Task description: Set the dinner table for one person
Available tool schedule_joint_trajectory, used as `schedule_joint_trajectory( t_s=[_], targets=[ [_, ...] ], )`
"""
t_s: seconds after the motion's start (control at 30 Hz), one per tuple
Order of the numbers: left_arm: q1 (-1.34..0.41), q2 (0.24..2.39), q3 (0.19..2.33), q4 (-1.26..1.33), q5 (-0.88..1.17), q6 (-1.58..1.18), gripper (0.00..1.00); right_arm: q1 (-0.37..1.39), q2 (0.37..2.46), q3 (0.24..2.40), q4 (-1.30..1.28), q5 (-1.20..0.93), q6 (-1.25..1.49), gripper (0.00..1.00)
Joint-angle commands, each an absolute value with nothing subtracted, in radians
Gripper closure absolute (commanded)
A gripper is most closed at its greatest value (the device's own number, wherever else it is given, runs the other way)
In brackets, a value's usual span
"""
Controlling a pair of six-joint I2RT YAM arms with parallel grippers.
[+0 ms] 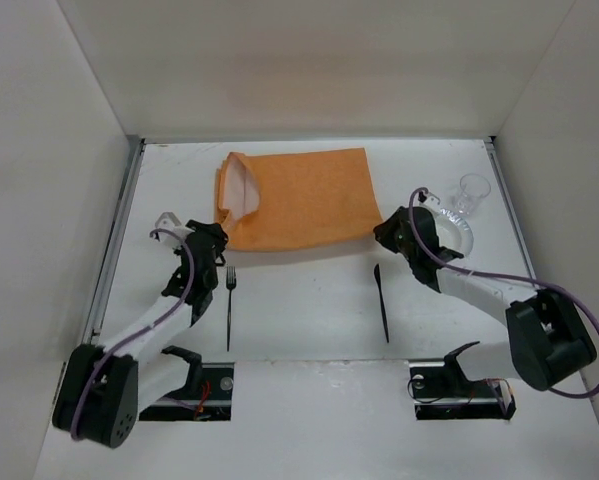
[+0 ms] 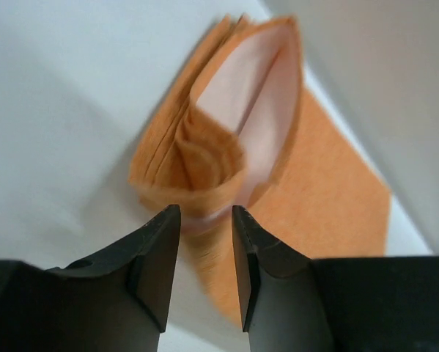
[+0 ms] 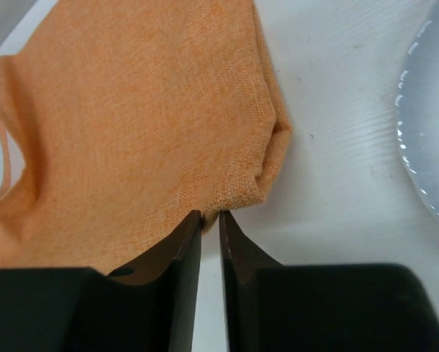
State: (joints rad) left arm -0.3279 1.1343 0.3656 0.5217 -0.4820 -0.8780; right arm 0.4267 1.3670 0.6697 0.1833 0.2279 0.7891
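The near corner of the mat is bunching up at the robot's right gripper, so that gripper should open, smooth the corner flat and grip the mat's side edge [image 3: 277, 138] to straighten it.
The orange cloth mat [image 1: 304, 200] lies at the back middle of the white dinner table [image 1: 299, 335]. Its left edge is folded over and shows a pale underside [image 1: 241, 190]. My left gripper [image 1: 211, 242] is open at the mat's front left corner. In the left wrist view the folded edge [image 2: 204, 158] sits just ahead of its gripper [image 2: 206, 214]. My right gripper [image 1: 389, 235] is at the front right corner. In the right wrist view this gripper's fingers are slightly apart at the corner of the mat [image 3: 146, 110].
A black fork [image 1: 230, 300] and a black knife [image 1: 382, 300] lie in front of the mat. A clear plate [image 1: 463, 238] sits under my right arm and also shows in the right wrist view [image 3: 433, 110]. A clear glass [image 1: 471, 192] stands behind it. Walls enclose the table.
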Motion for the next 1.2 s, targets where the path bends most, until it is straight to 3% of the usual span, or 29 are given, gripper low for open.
schedule_joint_trajectory(
  t_s=[0.0,0.13,0.27,0.33,0.47,0.53,0.63,0.73,0.8,1.17],
  targets=[
    [-0.308,0.956,0.341,0.45,-0.56,-0.827,0.68,0.424,1.286,0.614,0.244,0.264,0.801,0.75],
    [-0.327,0.809,0.354,0.254,-0.635,-0.789,0.69,0.421,1.227,0.581,0.193,0.259,0.784,0.56],
    [-0.387,0.845,0.428,0.173,-0.683,-0.734,0.65,0.427,1.186,0.594,0.167,0.275,0.746,0.44],
    [-0.415,0.935,0.483,0.186,-0.683,-0.666,0.62,0.441,1.196,0.615,0.17,0.282,0.736,0.44],
    [-0.456,1.113,0.593,0.209,-0.647,-0.6,0.57,0.476,1.244,0.649,0.179,0.262,0.718,0.69],
    [-0.464,1.164,0.612,0.201,-0.634,-0.61,0.57,0.487,1.27,0.658,0.179,0.258,0.716,0.73],
    [-0.459,1.186,0.583,0.163,-0.634,-0.632,0.57,0.51,1.281,0.647,0.181,0.267,0.719,0.69],
    [-0.433,1.145,0.519,0.147,-0.631,-0.676,0.56,0.518,1.298,0.627,0.192,0.282,0.732,0.49],
    [-0.42,1.131,0.496,0.143,-0.621,-0.698,0.55,0.528,1.321,0.624,0.201,0.282,0.745,0.44],
    [-0.312,1.267,0.428,0.225,-0.545,-0.752,0.58,0.535,1.348,0.621,0.143,0.422,0.765,0.4]
  ],
)
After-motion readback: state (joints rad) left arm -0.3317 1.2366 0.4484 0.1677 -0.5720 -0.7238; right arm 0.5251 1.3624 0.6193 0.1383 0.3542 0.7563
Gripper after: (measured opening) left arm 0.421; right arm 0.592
